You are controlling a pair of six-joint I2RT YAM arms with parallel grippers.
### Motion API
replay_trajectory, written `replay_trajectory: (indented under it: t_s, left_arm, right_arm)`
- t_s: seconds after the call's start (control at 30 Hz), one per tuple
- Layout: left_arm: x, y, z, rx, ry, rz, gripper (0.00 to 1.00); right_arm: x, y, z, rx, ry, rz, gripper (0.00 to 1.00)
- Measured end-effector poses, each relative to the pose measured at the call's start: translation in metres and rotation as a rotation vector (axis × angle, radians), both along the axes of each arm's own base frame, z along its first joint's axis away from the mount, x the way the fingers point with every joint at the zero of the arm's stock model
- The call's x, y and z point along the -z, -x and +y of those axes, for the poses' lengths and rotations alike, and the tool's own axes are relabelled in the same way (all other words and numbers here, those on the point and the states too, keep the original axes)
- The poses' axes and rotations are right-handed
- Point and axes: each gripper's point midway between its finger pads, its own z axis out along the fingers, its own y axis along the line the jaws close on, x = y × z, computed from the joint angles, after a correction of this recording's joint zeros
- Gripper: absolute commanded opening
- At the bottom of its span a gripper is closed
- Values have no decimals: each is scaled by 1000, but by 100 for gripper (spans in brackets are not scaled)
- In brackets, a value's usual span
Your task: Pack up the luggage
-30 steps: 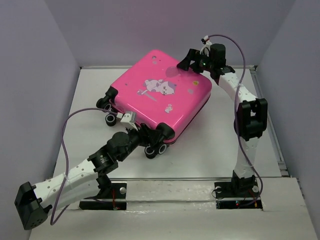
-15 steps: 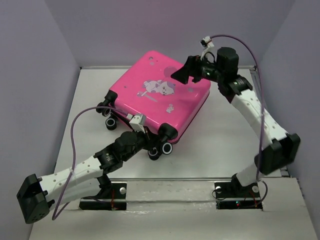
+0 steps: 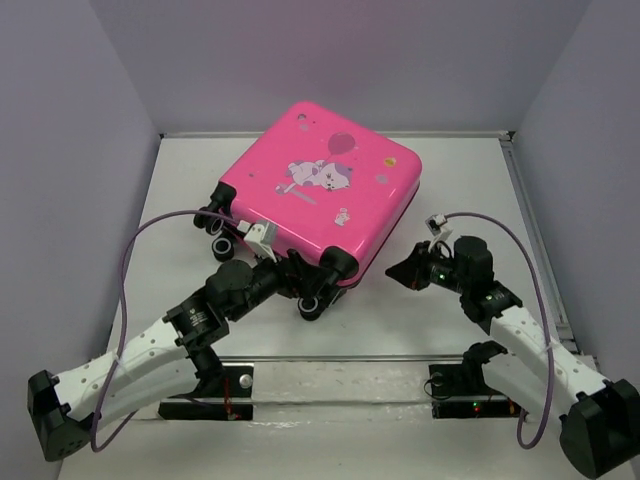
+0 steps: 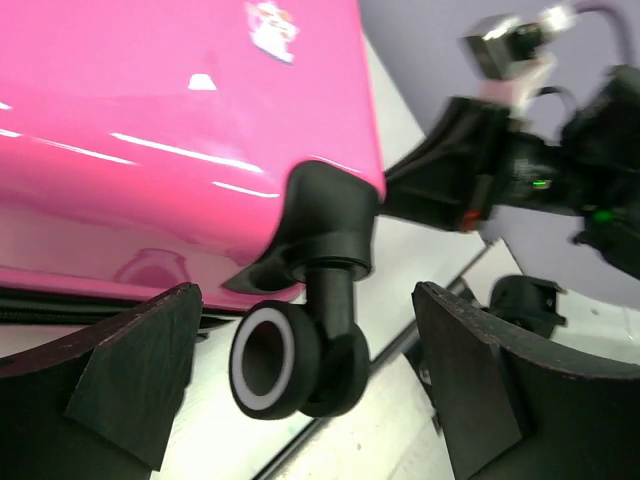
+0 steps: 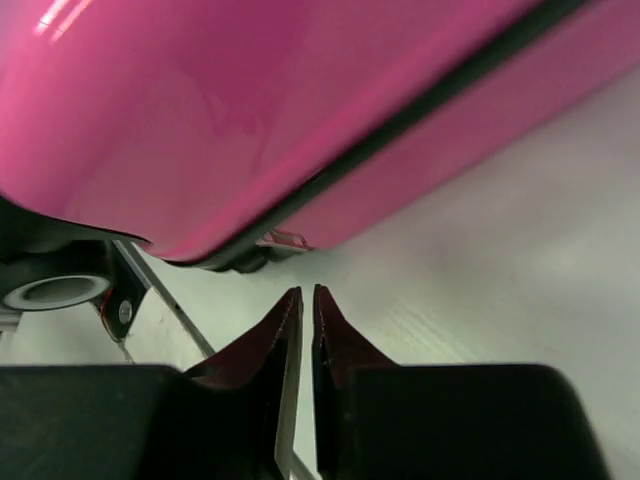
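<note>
The luggage sits crooked, so next my left gripper grabs the near corner wheel's stem [image 4: 330,298] and turns the luggage before my right gripper takes over that corner of the luggage.
The luggage [image 3: 320,185] is a hot-pink hard-shell suitcase with a cartoon animal print. It lies closed and flat on the table with its black wheels toward me. My left gripper [image 3: 308,292] is open at its near corner, and one wheel [image 4: 290,362] stands between the fingers [image 4: 130,370] with a gap on both sides. My right gripper [image 3: 405,272] is shut and holds nothing. It hangs low over the table, just right of the luggage's near right edge [image 5: 250,120] and clear of it.
The white table [image 3: 450,230] has a raised rail along its right side [image 3: 530,220] and grey walls around it. A seam runs across the near edge [image 3: 350,357], with both arm bases on the near side of it. Another wheel [image 5: 55,290] shows at the left of the right wrist view.
My right arm has swung from the luggage's far corner down to the table at its near right, and its jaws have closed. My left gripper has stayed at the near wheel.
</note>
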Motion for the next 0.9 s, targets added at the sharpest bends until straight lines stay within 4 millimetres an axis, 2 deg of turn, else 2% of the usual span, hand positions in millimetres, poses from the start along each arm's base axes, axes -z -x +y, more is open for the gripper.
replay_trajectory:
  t_s: [0.03,0.07,0.13,0.27,0.3,0.33,0.4,0.47,0.5,0.53,0.6,0.63,0.7,0.73,0.77,0.8,0.9]
  left_arm:
    - [-4,2,-3,19,6,0,99]
    - [-5,5,-7,45,5,7,99]
    - [-2,12,-15,103,-2,25,99]
    - [19,24,-31,189,-60,85,99]
    - [27,26,-33,201,-82,101,99]
    - [34,28,-35,212,-102,117,99]
    - [45,31,-37,231,-137,144,99]
    - [50,31,-39,240,-159,157,98]
    - [52,31,-41,245,-170,162,96]
    - [51,30,-43,250,-175,162,85]
    - [51,29,-45,253,-180,162,69]
    - [51,28,-45,253,-186,160,49]
    - [53,27,-45,250,-196,161,29]
    - [46,24,-49,242,-165,148,23]
    - [39,23,-51,247,-152,136,12]
    - [34,23,-52,247,-145,127,7]
    - [37,24,-51,250,-151,138,6]
  right_arm:
    - [19,3,0,2,9,54,32]
    - [42,7,-1,5,24,112,36]
    - [56,11,0,8,27,145,43]
    - [57,3,8,0,7,127,51]
    - [57,1,9,-1,5,122,55]
    - [58,-1,11,-2,2,123,66]
    - [62,-3,15,-8,5,132,67]
    - [67,-4,18,-18,12,134,60]
    - [69,-4,20,-23,16,138,52]
    - [71,-3,22,-31,21,137,51]
    - [75,-1,28,-59,28,132,51]
    - [77,1,31,-75,30,134,49]
    - [81,3,35,-100,39,134,48]
    - [85,3,37,-110,46,134,47]
    - [86,3,38,-114,49,129,47]
    - [87,1,39,-117,50,121,47]
    - [88,-6,44,-128,44,89,47]
